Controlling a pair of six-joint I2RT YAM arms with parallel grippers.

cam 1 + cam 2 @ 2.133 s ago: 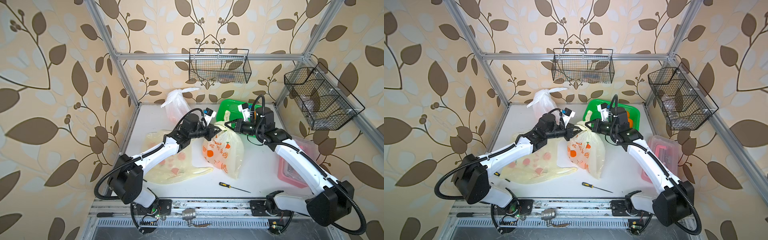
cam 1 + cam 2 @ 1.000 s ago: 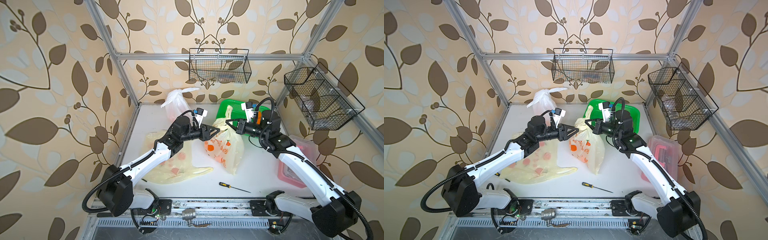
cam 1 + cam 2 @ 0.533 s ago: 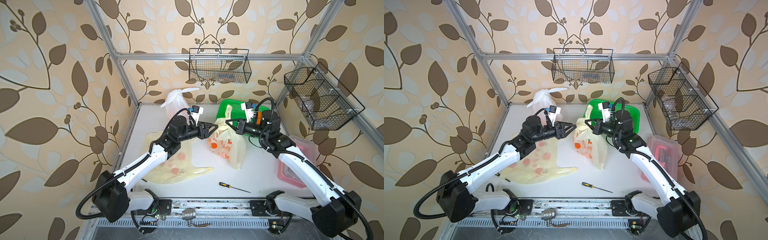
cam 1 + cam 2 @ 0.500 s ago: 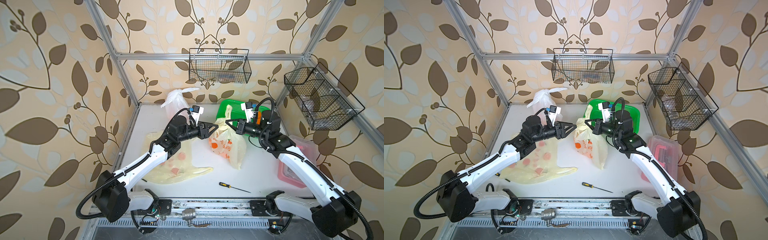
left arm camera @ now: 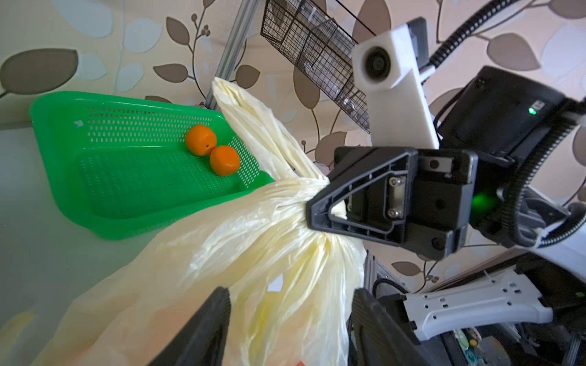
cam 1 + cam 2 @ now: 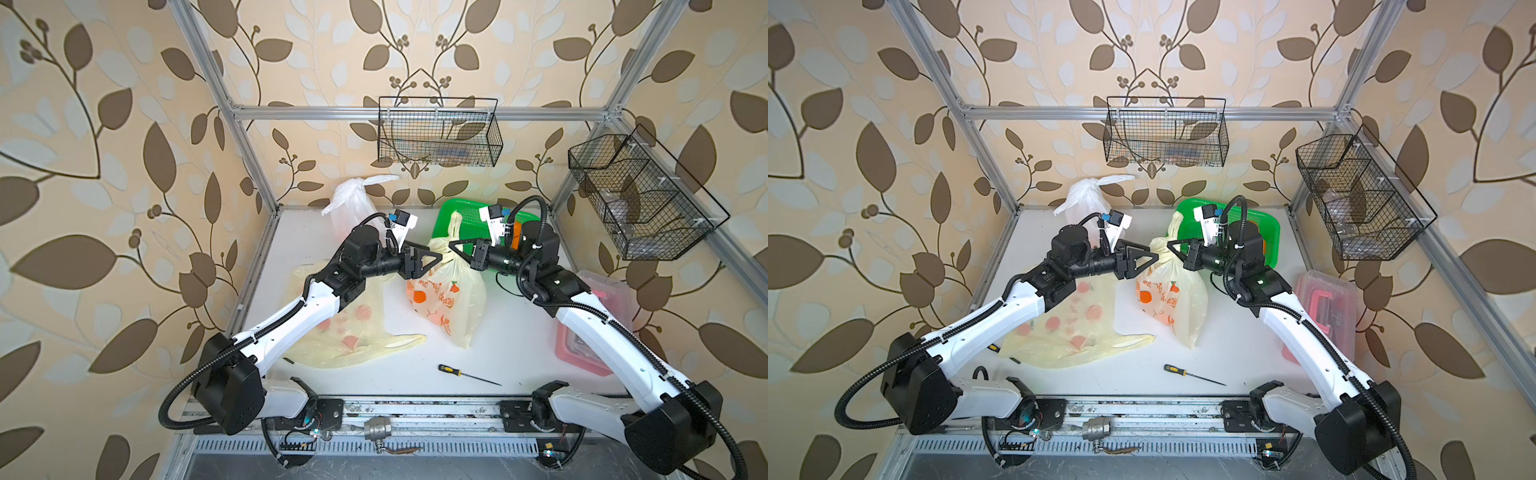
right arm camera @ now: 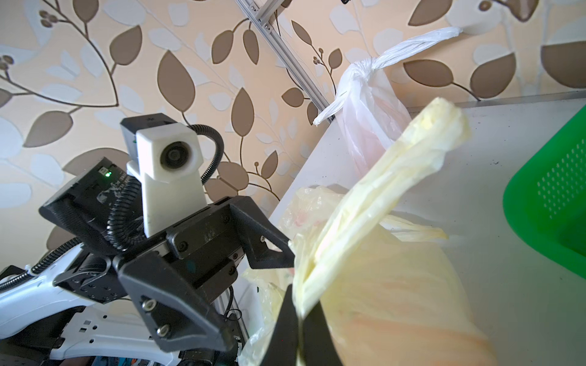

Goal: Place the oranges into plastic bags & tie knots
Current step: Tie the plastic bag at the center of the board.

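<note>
The bunched neck is held by my right gripper alone, so my left gripper will pinch the film (image 5: 291,286) just below it before my right gripper shifts its grip.
A filled pale yellow plastic bag (image 6: 446,291) (image 6: 1169,291) with orange prints stands mid-table. My right gripper (image 6: 453,245) (image 7: 298,304) is shut on a handle at its bunched neck (image 5: 295,190); the other strap end (image 6: 455,224) sticks up. My left gripper (image 6: 436,259) (image 5: 290,304) is open just left of that neck, and bag film shows in the gap between its fingers (image 5: 218,304). Two oranges (image 5: 201,140) (image 5: 224,160) lie in the green basket (image 6: 465,212). A flat yellow bag (image 6: 353,332) lies under my left arm. A knotted white bag (image 6: 351,203) stands at the back.
A screwdriver (image 6: 467,374) lies near the front edge. A clear box with pink parts (image 6: 590,332) sits at the right under my right arm. Black wire baskets hang on the back wall (image 6: 438,133) and the right wall (image 6: 640,195).
My left gripper's jaws have spread wider and edged right toward the bag's neck. The right gripper has kept its hold on the handle and hardly moved.
</note>
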